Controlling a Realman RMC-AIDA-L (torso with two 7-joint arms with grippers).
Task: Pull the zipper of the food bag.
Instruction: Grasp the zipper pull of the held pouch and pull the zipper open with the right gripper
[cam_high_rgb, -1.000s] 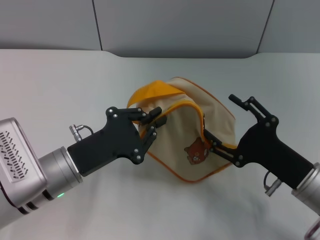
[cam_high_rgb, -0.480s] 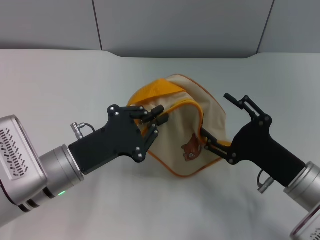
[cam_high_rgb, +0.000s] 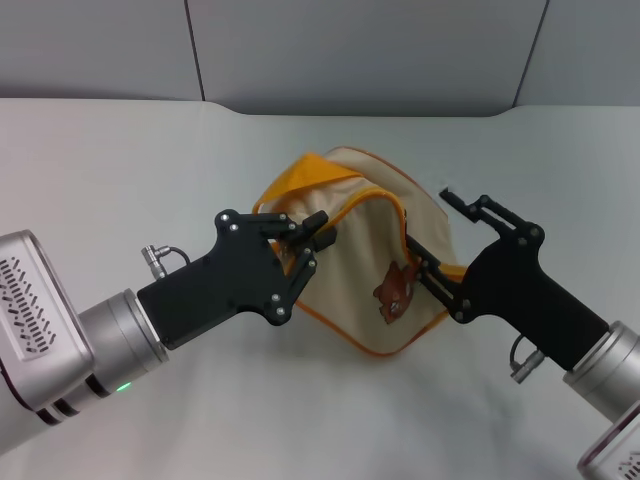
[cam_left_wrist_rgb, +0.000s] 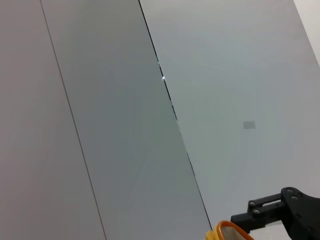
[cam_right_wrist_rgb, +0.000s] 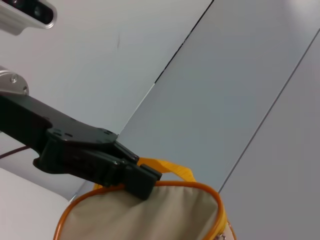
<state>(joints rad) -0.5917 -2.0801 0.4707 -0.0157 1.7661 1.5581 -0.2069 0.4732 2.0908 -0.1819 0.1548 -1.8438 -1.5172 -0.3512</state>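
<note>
The lower finger of my right gripper is denting the front of the food bag beside the bear. Next, I back off, take the orange edge (cam_high_rgb: 404, 222) and straighten the bag first.
The beige food bag (cam_high_rgb: 360, 290), with its brown bear picture (cam_high_rgb: 393, 287), hangs tilted above mid table in the head view. My left gripper (cam_high_rgb: 312, 245) is shut on the bag's left top edge, just below the orange-yellow strap handle (cam_high_rgb: 300, 180). The zipper (cam_high_rgb: 372, 200) is the narrow orange band curving over the bag's top. My right gripper (cam_high_rgb: 425, 217) is open around the bag's right end, its lower finger (cam_high_rgb: 430, 268) lying against the zip band. The silver pull tab just shows at the bottom edge of the right wrist view. The right wrist view shows the bag (cam_right_wrist_rgb: 150, 215), the zipper (cam_right_wrist_rgb: 200, 187) and the left gripper (cam_right_wrist_rgb: 142, 180).
The bag is held up above a white table (cam_high_rgb: 120, 160) with a grey panelled wall (cam_high_rgb: 350, 50) behind. The left wrist view shows mostly wall panels (cam_left_wrist_rgb: 125, 125), a bit of orange trim (cam_left_wrist_rgb: 227, 231) and part of the right gripper (cam_left_wrist_rgb: 285, 210).
My right gripper has moved left and slightly up, pressing the bag's right end inward. The bag has bunched narrower and the bear has risen. The left gripper has stayed put.
</note>
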